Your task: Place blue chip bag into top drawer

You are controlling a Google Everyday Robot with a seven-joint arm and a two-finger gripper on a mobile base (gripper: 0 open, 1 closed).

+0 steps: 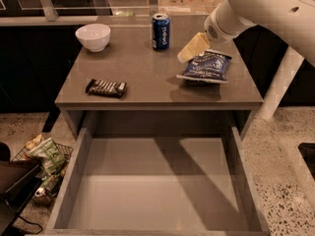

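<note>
It's too early for my gripper to close on the blue chip bag [219, 69], as its open fingers are still too high above the table.
The blue chip bag [205, 67] lies on the right side of the grey table top, dark-blue foil with white lettering. My gripper [194, 46] is a cream-coloured piece at the end of the white arm, which comes in from the upper right. It sits above the bag's upper left corner, open and still well clear of it. The top drawer [147, 191] is pulled out wide below the table's front edge, and its flat grey bottom is bare.
A blue soda can [160, 31] stands at the back middle of the table and a white bowl [93, 36] at the back left. A black-and-white candy bar [106, 87] lies near the front left. A basket of snack bags [45, 161] sits on the floor to the left.
</note>
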